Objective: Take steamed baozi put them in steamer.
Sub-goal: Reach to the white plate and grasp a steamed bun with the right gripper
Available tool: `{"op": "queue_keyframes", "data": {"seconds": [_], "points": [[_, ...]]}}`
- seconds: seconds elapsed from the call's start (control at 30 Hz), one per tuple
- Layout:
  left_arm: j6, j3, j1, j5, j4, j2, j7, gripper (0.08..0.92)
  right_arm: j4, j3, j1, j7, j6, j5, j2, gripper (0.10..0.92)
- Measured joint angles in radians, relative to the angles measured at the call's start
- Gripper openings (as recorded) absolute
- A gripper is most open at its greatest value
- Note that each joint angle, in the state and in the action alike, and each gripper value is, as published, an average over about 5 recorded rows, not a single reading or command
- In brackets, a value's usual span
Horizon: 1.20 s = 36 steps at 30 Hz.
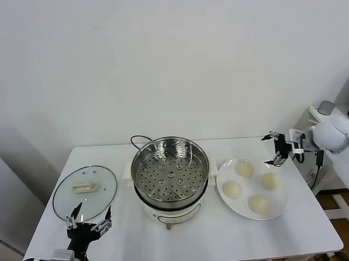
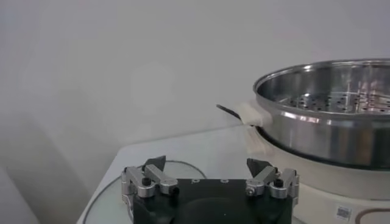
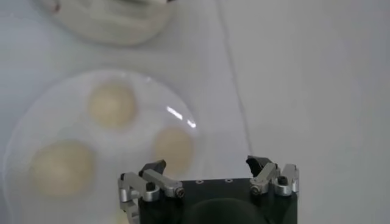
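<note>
The farthest-back baozi [image 1: 244,168] [image 3: 173,149] sits on the white plate nearest the white wall. Next, my right gripper will close around the sides of that baozi.
Several cream-white steamed baozi lie on a flat white plate [image 1: 252,186] at the right; one is nearest the steamer [image 1: 232,189] and one farthest back [image 1: 244,169]. The shiny steamer [image 1: 171,174] stands mid-table with its perforated tray bare. My right gripper [image 1: 275,148] hovers open above the plate's far right rim, holding nothing. In the right wrist view it [image 3: 207,167] hangs over the plate [image 3: 122,152], close to one baozi [image 3: 173,146]. My left gripper [image 1: 88,220] waits open at the front left, facing the back wall.
A round glass lid [image 1: 84,192] lies flat at the left, just beyond the left gripper [image 2: 207,164]. The steamer's black cord [image 1: 138,138] loops behind it. A white wall runs along the table's far edge. Bare tabletop lies in front of the steamer and plate.
</note>
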Motion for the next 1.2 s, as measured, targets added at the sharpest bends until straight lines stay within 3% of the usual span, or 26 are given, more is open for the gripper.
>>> {"op": "queue_keyframes", "data": {"seconds": [0.53,1.2], "points": [[-0.003,-0.005,0.026,0.012,-0.015,-0.03,-0.001,0.823,-0.266,-0.114,0.104,-0.046,0.09,-0.193,0.201,0.823],[-0.003,-0.01,0.032,0.015,-0.013,-0.031,0.0,0.823,-0.433,-0.051,0.078,0.013,0.119,-0.309,0.337,0.823]]}}
